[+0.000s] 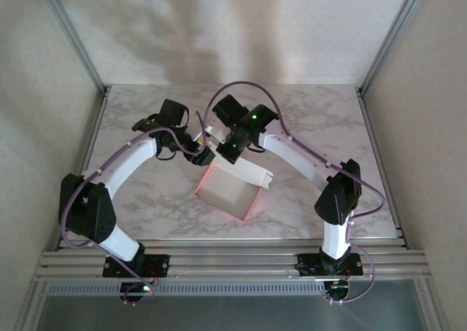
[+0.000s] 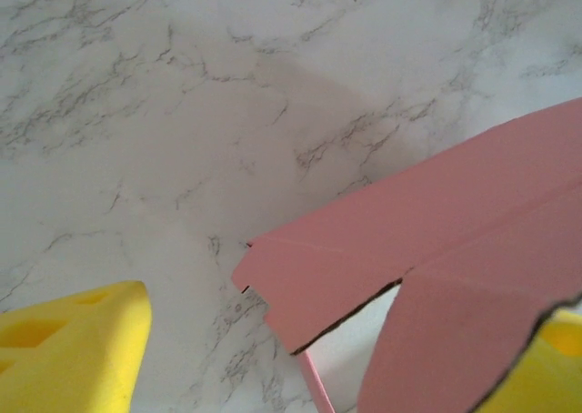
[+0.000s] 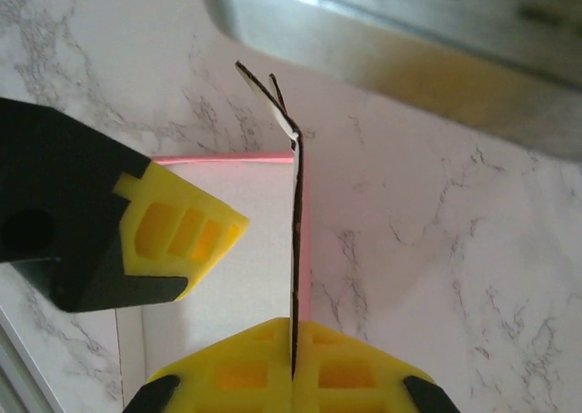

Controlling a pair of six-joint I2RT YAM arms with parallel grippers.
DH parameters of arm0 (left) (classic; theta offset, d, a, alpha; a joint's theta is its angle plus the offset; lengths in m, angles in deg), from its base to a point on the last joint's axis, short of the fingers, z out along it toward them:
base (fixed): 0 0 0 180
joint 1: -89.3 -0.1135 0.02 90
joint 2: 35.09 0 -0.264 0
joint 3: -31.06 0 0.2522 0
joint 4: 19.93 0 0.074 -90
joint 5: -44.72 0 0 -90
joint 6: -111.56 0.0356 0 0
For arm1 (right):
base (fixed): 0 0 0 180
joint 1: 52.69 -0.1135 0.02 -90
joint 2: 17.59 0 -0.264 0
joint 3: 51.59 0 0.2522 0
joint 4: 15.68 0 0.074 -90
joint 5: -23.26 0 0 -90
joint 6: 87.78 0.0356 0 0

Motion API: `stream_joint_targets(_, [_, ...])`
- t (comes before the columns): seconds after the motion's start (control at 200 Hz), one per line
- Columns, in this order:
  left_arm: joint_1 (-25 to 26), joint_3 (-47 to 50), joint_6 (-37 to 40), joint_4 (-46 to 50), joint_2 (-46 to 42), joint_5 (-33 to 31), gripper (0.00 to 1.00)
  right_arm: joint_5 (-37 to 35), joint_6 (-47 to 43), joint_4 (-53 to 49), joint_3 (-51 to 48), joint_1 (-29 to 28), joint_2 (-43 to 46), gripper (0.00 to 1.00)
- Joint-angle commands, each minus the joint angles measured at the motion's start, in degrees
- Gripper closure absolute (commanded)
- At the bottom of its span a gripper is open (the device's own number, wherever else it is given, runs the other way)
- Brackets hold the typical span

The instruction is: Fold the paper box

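My right gripper is crowding my left gripper at the box's side. It should move away before my left gripper pinches the box side's corner (image 2: 277, 299).
The paper box (image 1: 232, 191) stands half-formed in the middle of the marble table, white inside with pink outer faces. My right gripper (image 1: 230, 152) is at its far edge, and in the right wrist view it (image 3: 294, 363) is shut on the top edge of an upright box wall (image 3: 297, 249). My left gripper (image 1: 206, 156) is at the far left corner of the box. Its yellow fingers (image 2: 77, 349) stand wide open, and a pink flap (image 2: 409, 240) lies between them, not pinched. One left finger (image 3: 177, 231) hangs over the white inside.
An aluminium frame rail (image 3: 409, 40) runs along the table edge near the arm bases. Frame posts (image 1: 80, 47) and pale walls close in the table on three sides. Bare marble (image 1: 328, 119) lies behind and on both sides of the box.
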Motion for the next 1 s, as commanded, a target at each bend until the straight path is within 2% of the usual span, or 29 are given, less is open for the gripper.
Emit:
stream_joint_targets(0.0, [-1.64,1.46,1.41,-5.77,-6.01,4.75,0.16,2.2,-1.89,-3.61,-1.22,-0.29,-1.08,0.99])
stream_joint_targets(0.325, [-3.07,1.87,3.08,-4.49,-7.25,4.2,0.14,2.68,-1.55,-3.24,-1.24,-0.29,-1.44,0.99])
stream_joint_targets(0.641, [-5.13,1.18,2.98,-4.09,-6.32,5.08,0.29,3.14,-1.81,-3.42,-2.3,-0.27,-0.9,0.99])
stream_joint_targets(0.776, [-6.04,-0.18,3.58,-2.95,-4.86,6.88,0.33,3.94,-2.07,-4.25,-2.19,-0.28,-1.15,0.98])
stream_joint_targets(0.996, [-5.88,-0.21,4.95,-0.91,-4.02,9.6,0.33,4.24,-2.14,-3.52,-2.32,-0.22,-1.03,0.98])
